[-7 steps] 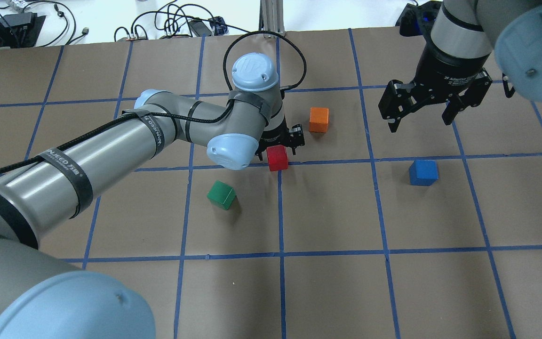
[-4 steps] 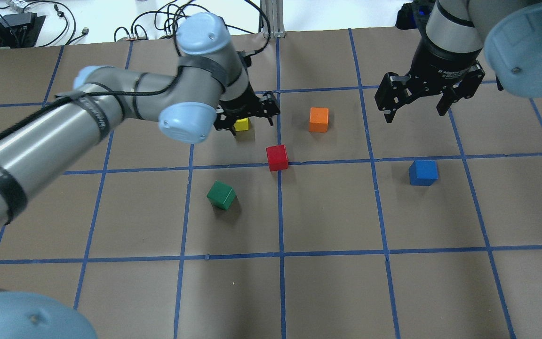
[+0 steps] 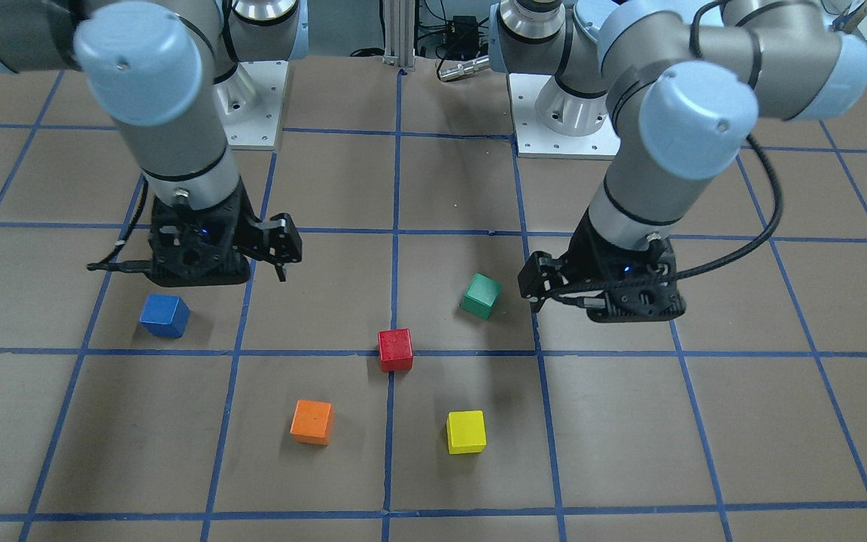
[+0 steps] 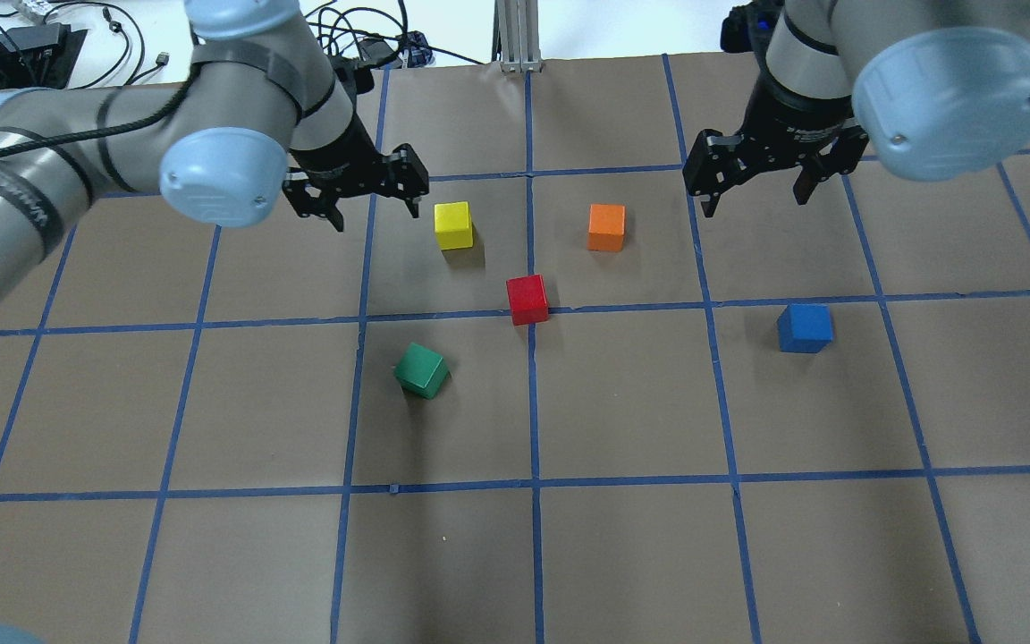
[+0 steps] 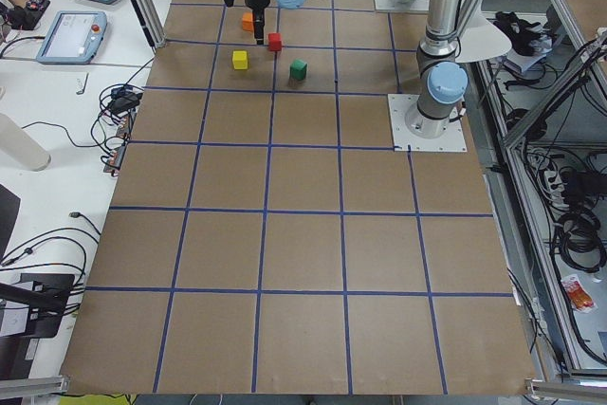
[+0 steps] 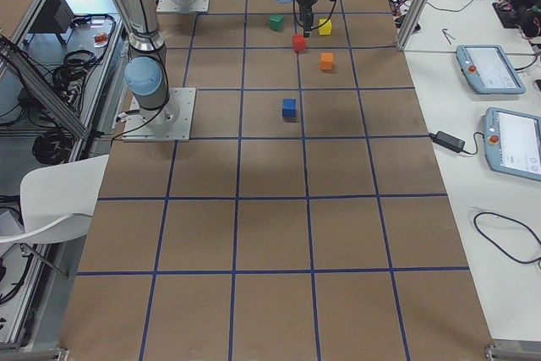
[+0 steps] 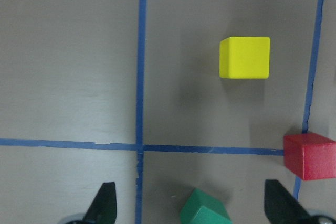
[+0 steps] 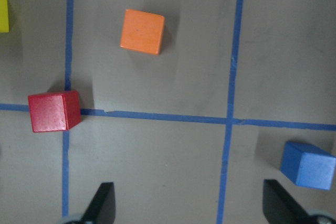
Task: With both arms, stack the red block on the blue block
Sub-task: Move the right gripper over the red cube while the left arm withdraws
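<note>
Next, I close my right gripper on the opposite sides (image 3: 395, 349) (image 8: 54, 111) of the red block, at the tape crossing between the blue block and green block.
The red block (image 4: 527, 299) sits on a blue tape crossing near the table's middle, free of both grippers. It also shows in the front view (image 3: 395, 349) and in both wrist views (image 7: 310, 156) (image 8: 52, 110). The blue block (image 4: 805, 327) sits alone to its right and also shows in the right wrist view (image 8: 310, 165). My left gripper (image 4: 374, 210) is open and empty, raised beyond and left of the red block. My right gripper (image 4: 758, 201) is open and empty, raised beyond the blue block.
A yellow block (image 4: 453, 224) and an orange block (image 4: 606, 227) sit just beyond the red block. A tilted green block (image 4: 421, 370) sits nearer and to its left. The brown table (image 4: 622, 555) carries a blue tape grid. Cables lie past the far edge.
My left gripper, open, drew back from the red block, far and to the left, uncovering the yellow block. My right gripper shifted slightly left and farther away. No block moved.
</note>
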Robot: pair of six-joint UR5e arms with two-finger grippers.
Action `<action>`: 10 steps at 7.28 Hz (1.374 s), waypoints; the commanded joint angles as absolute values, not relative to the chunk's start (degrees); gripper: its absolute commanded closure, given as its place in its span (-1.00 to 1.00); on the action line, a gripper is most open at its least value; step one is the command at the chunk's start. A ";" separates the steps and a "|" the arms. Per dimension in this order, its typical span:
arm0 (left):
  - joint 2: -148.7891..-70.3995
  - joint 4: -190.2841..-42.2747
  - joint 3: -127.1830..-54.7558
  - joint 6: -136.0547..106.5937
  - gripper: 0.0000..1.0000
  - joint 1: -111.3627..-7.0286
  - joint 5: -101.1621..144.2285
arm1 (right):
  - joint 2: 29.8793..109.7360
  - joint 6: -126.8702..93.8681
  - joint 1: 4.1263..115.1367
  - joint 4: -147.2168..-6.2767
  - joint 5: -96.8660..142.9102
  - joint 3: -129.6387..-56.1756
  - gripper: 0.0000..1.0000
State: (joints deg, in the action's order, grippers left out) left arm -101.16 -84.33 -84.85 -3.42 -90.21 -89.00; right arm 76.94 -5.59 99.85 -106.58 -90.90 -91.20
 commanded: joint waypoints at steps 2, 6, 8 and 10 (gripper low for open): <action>-95.90 -98.35 -77.52 1.76 -1.00 -87.28 -89.21 | 70.07 -12.29 106.16 -110.82 -90.88 -90.09 -1.00; -95.01 -98.17 -78.05 1.67 -1.00 -86.75 -89.12 | 62.68 -16.00 109.95 -113.55 -87.10 -88.07 -1.00; -94.92 -98.70 -78.83 1.76 -1.00 -86.84 -89.21 | 59.69 -16.00 110.30 -115.66 -87.01 -87.28 -1.00; -94.66 -98.70 -79.28 1.76 -1.00 -86.92 -89.12 | 58.28 -16.00 110.30 -116.10 -87.01 -87.01 -1.00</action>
State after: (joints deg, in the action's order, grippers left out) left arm -94.79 -98.68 -79.05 1.75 -86.89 -89.16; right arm 59.25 -16.00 110.26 -115.63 -87.02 -87.19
